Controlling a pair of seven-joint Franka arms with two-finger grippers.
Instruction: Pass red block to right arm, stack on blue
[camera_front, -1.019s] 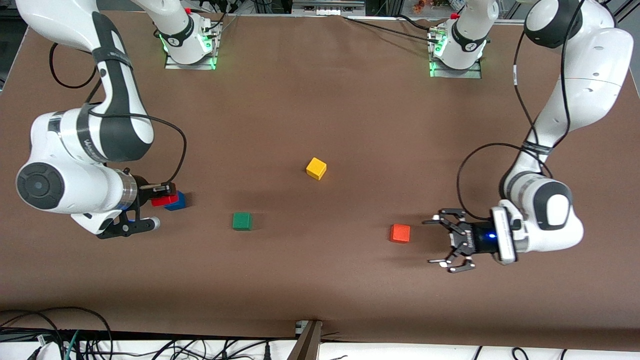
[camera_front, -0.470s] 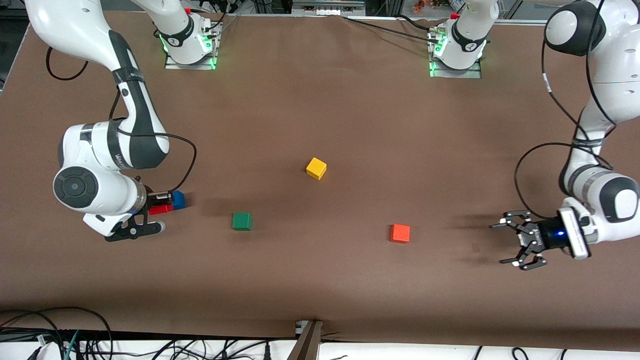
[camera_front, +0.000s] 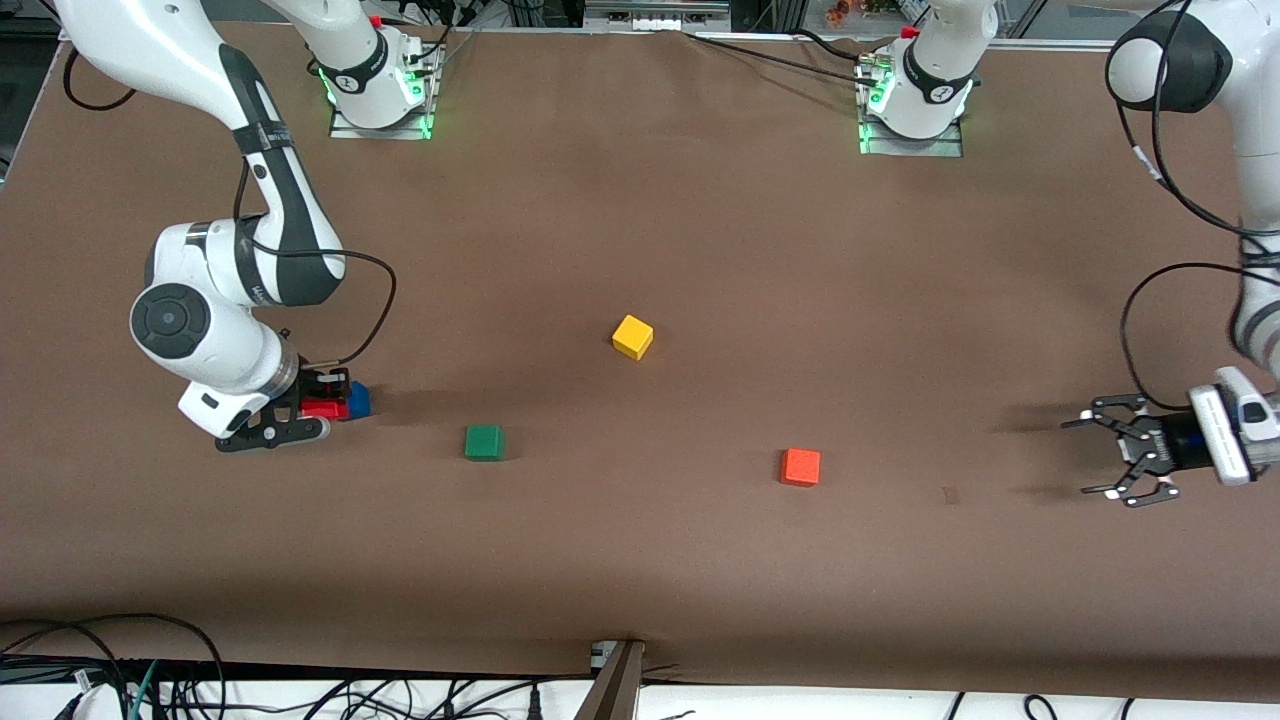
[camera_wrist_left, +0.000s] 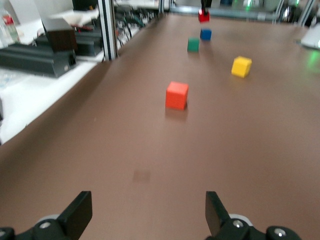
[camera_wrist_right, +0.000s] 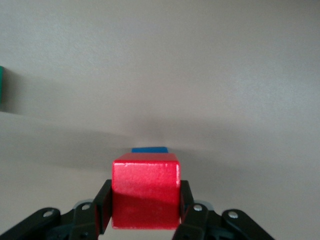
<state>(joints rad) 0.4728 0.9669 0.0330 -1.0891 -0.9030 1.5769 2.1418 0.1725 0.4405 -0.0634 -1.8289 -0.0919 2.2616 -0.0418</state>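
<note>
I will release the red block, now held just above the blue block, from my right gripper on top of the blue block's edge (camera_front: 335, 384), toward my right arm.
My right gripper (camera_front: 326, 404) is shut on the red block (camera_front: 324, 408) and holds it beside and slightly above the blue block (camera_front: 359, 400), at the right arm's end of the table. In the right wrist view the red block (camera_wrist_right: 145, 190) sits between the black fingers (camera_wrist_right: 103, 206), and only a strip of the blue block (camera_wrist_right: 149, 149) shows past it. The left wrist view shows the red block (camera_wrist_left: 203, 16) just above the blue block (camera_wrist_left: 205, 34). My left gripper (camera_front: 1122, 464) is open and empty, low over the table at the left arm's end; it also shows in the left wrist view (camera_wrist_left: 149, 220).
A green cube (camera_front: 484, 442) lies near the blue block, toward the table's middle. A yellow cube (camera_front: 632, 337) sits mid-table. An orange cube (camera_front: 800, 466) lies between the middle and my left gripper. Cables run along the table's front edge.
My left gripper has drawn back from the orange cube toward the left arm's end of the table. My right arm has swung and lowered, keeping the red block by the blue block.
</note>
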